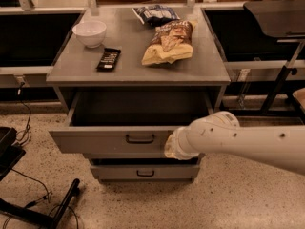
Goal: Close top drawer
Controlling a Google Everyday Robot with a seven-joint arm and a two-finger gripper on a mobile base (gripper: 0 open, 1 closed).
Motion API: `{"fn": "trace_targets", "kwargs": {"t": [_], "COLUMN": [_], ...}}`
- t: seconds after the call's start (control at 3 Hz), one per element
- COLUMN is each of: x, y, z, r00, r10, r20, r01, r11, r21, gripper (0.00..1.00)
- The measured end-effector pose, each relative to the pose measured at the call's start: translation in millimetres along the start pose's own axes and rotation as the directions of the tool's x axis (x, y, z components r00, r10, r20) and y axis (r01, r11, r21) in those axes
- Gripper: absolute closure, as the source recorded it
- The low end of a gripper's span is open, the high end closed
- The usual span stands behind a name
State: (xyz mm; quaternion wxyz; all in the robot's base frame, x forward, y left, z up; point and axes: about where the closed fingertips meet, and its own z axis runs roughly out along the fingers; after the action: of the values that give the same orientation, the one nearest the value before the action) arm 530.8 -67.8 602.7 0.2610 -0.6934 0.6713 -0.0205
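Note:
The robot's gripper should release the top drawer with its front shut into the grey cabinet [140,117], below the cabinet top.
The top drawer [109,140] is a wide grey drawer with a small black bar handle [139,139]. It stands partly pulled out of the grey cabinet [138,66], its inside dark and empty. My white arm comes in from the right. The gripper [172,146] end is pressed against the drawer front, right of the handle. The fingers are hidden by the arm's cream wrist.
On the cabinet top lie a white bowl [89,32], a black bar-shaped object [108,59] and two snack bags [169,42]. A lower drawer [143,171] shows below. A black stand base [38,209] and cables lie on the floor at left. A dark table leg [276,87] stands at right.

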Motion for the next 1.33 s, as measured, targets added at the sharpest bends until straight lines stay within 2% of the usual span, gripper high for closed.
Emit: {"fn": "trace_targets", "kwargs": {"t": [0.67,1.33], "x": [-5.2,-3.7], "y": [-42.6,-88.5], "z": [35.5,34.9], "r00": [1.0,0.999], "r10": [0.006,0.008], "r20": [-0.013,-0.045], "r01": [-0.006,-0.008], "r11": [0.9996,1.0], "r21": [-0.028,0.005], "gripper": [1.0,1.0]}}
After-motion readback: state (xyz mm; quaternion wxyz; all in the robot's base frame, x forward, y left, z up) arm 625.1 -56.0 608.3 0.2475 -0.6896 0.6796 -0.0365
